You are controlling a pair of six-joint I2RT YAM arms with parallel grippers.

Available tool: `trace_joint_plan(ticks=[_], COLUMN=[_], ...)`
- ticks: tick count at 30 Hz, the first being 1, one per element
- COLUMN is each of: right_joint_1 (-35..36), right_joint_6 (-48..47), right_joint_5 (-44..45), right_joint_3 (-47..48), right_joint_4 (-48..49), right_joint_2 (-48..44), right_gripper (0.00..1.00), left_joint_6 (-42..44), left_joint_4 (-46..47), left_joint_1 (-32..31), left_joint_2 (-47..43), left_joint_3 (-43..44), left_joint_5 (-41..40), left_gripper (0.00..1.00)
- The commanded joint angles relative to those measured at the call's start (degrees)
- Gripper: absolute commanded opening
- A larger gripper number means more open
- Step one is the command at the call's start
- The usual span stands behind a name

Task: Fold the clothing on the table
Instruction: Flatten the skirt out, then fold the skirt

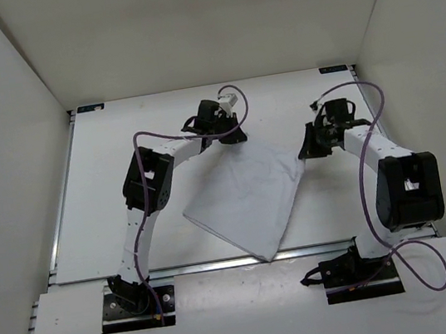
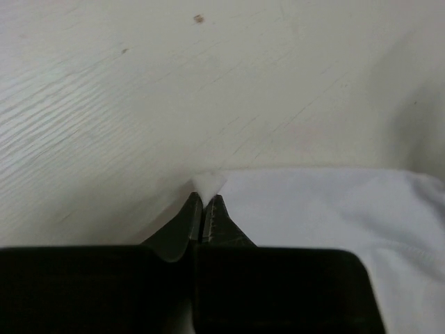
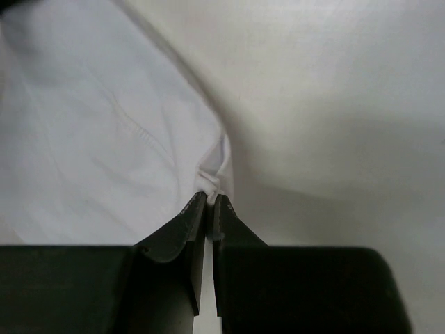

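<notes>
Next, the left gripper releases the clothing's pinched corner beside the loose corner (image 1: 177, 199) farther from the near rail.
The clothing (image 1: 248, 197) is a thin pale white piece lying spread in the middle of the table (image 1: 110, 200), one corner reaching the near rail. My left gripper (image 1: 235, 138) is at its far left corner and is shut on that corner; the left wrist view shows the cloth tip (image 2: 207, 182) pinched between the closed jaws of the gripper (image 2: 205, 200). At the far right corner my right gripper (image 1: 302, 153) is likewise shut on the clothing (image 3: 90, 125), a bunched fold of fabric squeezed between its fingertips (image 3: 209, 197).
Plain white walls (image 1: 7, 124) stand on the left, right and back of the table. An aluminium rail (image 1: 220, 261) runs along the near edge, with both arm bases just in front of it. Purple cables (image 1: 366, 171) loop along each arm.
</notes>
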Motion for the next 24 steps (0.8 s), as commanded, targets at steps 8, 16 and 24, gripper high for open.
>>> trace_joint_plan(ticks=[8, 16, 24], right_joint_1=[-1.9, 3.5, 2.9], right_joint_6=[3.6, 5.8, 3.1], right_joint_5=[-7.9, -14.4, -12.4], right_joint_3=[14.8, 22.7, 78.5], right_joint_4=[9.1, 11.0, -9.8], right_joint_2=[9.1, 18.1, 31.7], right_gripper=[0.00, 0.00, 0.00], left_joint_6=[3.0, 3.9, 7.4], left_joint_4=[3.7, 5.0, -5.9], left_joint_1=[9.0, 11.2, 14.4], left_joint_2=[-24.5, -31.0, -31.3], left_joint_3=[-19.7, -27.7, 0.0], left_joint_5=[-3.6, -4.5, -8.1], left_gripper=[0.00, 0.00, 0.00])
